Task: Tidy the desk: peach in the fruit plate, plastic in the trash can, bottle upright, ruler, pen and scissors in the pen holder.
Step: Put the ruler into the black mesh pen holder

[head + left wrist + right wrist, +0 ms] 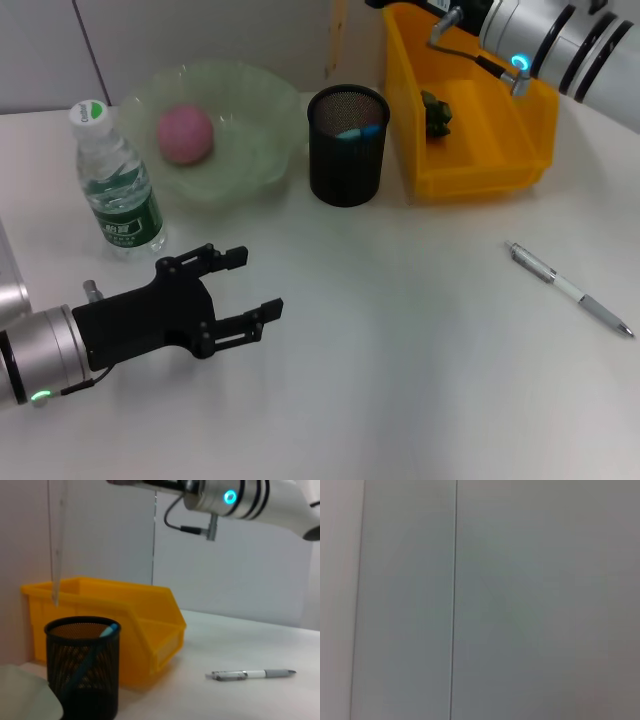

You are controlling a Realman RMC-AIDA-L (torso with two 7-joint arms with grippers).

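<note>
The ruler will go inside the black pen holder (370,125) from my right gripper, against the holder's rim nearest the yellow bin.
My left gripper (258,285) is open and empty, low over the table in front of the upright water bottle (115,180). A pink peach (185,133) lies in the green plate (260,150). The black mesh pen holder (347,150) (82,670) has a blue item (358,131) in it. A clear ruler (335,40) (56,555) hangs upright above the holder. It is held from above, where my right arm (540,40) (225,500) reaches past the picture edge. A pen (570,290) (250,674) lies on the table at the right. Scissors are not visible.
A yellow bin (480,150) (150,625) stands right of the pen holder with a dark green crumpled piece (435,112) inside. A grey wall is behind the table. The right wrist view shows only that wall.
</note>
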